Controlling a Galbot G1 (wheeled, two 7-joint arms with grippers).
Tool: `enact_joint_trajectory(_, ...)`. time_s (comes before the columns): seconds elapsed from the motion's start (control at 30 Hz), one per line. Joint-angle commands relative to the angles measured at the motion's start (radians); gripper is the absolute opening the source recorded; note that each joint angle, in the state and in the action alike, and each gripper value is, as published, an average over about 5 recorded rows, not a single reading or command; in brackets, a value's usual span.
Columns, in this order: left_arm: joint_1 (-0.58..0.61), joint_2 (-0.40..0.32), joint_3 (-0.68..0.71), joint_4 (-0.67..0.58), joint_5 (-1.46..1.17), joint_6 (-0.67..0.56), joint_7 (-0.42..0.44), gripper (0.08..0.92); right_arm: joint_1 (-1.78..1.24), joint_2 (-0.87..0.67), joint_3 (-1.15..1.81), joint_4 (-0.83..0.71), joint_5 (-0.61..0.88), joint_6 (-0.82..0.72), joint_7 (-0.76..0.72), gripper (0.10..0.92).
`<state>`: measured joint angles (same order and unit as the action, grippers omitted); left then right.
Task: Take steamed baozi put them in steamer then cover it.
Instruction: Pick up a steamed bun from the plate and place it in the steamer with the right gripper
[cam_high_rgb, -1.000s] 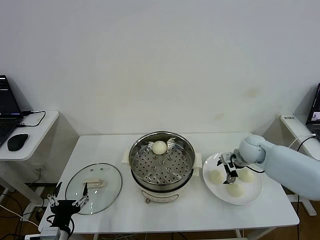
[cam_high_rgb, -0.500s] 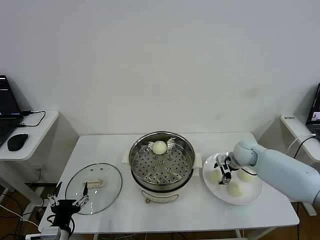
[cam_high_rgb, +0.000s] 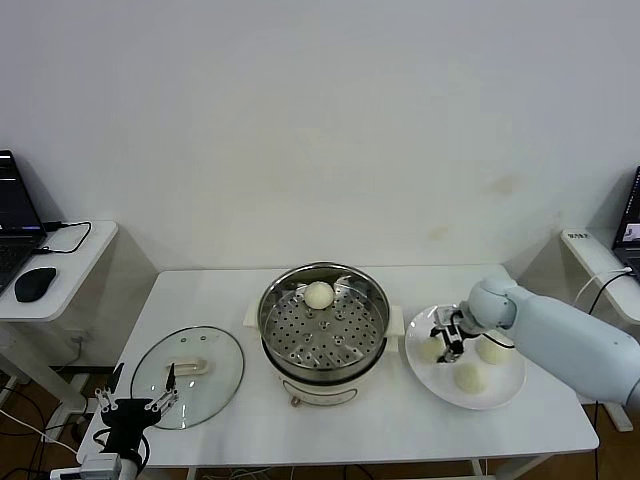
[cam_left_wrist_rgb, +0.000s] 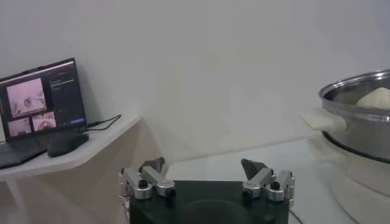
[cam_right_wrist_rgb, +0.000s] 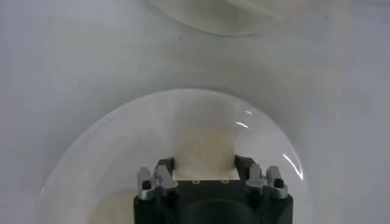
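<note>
Next, my right gripper lets go of this baozi in the steamer (cam_high_rgb: 290, 322) beside the other baozi, toward the glass cover.
The steamer (cam_high_rgb: 270, 335), a steel perforated basket on a cream cooker base, stands mid-table with one baozi (cam_high_rgb: 318, 294) at its far side. Three more baozi lie on the white plate (cam_high_rgb: 505, 398) to its right. My right gripper (cam_high_rgb: 447, 338) is down on the plate, fingers on either side of the leftmost bun (cam_high_rgb: 431, 351). In the right wrist view the bun (cam_right_wrist_rgb: 204, 146) fills the gap between the fingers of the right gripper (cam_right_wrist_rgb: 204, 165). The glass cover (cam_high_rgb: 188, 374) lies flat at the table's left. My left gripper (cam_high_rgb: 135, 405) is open, parked at the front left corner.
A side table at the far left holds a laptop (cam_high_rgb: 15, 215) and a mouse (cam_high_rgb: 35, 284). The left wrist view shows the open left gripper (cam_left_wrist_rgb: 204, 167), the steamer's rim (cam_left_wrist_rgb: 359, 100) and the laptop (cam_left_wrist_rgb: 42, 100). Another laptop edge is at far right.
My right gripper has moved left across the plate, from between the buns to around the leftmost one, and settled there. The left arm has not moved.
</note>
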<state>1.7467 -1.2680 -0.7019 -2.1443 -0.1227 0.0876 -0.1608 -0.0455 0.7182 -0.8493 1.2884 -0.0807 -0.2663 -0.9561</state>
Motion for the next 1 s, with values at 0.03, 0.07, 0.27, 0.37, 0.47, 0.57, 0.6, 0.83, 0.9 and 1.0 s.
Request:
enact_joint_trajectory(0.03, 0.0, 0.003, 0.0, -0.002, 0.0, 0.0, 0.0, 0.823, 0.121, -0.048, -0.033, 0.052, 0.059, -0.017, -0.036, 0.589)
enact_joint_trajectory(0.07, 0.0, 0.004, 0.0, -0.003, -0.001, 0.0, 0.001, 0.823, 0.154, -0.06, -0.045, 0.066, 0.077, -0.023, -0.045, 0.589)
enact_joint_trajectory(0.27, -0.003, 0.008, 0.004, -0.007, -0.001, 0.001, 0.001, 0.823, 0.376, -0.094, -0.141, 0.141, 0.19, -0.07, -0.076, 0.594)
enact_joint_trajectory(0.37, -0.004, 0.012, 0.004, -0.008, -0.002, 0.001, 0.001, 0.823, 0.51, -0.085, -0.192, 0.173, 0.226, -0.099, -0.081, 0.596)
enact_joint_trajectory(0.47, -0.005, 0.015, 0.005, -0.007, -0.004, 0.001, 0.001, 0.823, 0.639, -0.05, -0.251, 0.195, 0.281, -0.126, -0.074, 0.599)
enact_joint_trajectory(0.57, -0.011, 0.017, 0.009, -0.004, -0.005, 0.001, 0.001, 0.823, 0.725, 0.009, -0.304, 0.22, 0.364, -0.164, -0.047, 0.601)
enact_joint_trajectory(0.6, -0.013, 0.017, 0.011, -0.003, -0.005, 0.001, 0.001, 0.823, 0.736, 0.031, -0.315, 0.229, 0.393, -0.182, -0.033, 0.602)
enact_joint_trajectory(0.83, -0.018, 0.017, 0.01, 0.0, -0.009, 0.001, 0.0, 0.823, 0.708, 0.189, -0.343, 0.27, 0.566, -0.301, 0.071, 0.61)
enact_joint_trajectory(0.9, -0.02, 0.015, 0.008, 0.0, -0.009, 0.002, 0.001, 0.823, 0.681, 0.239, -0.343, 0.261, 0.592, -0.326, 0.098, 0.611)
enact_joint_trajectory(1.0, -0.022, 0.01, 0.008, -0.002, -0.009, 0.003, 0.0, 0.823, 0.636, 0.319, -0.336, 0.23, 0.615, -0.36, 0.138, 0.611)
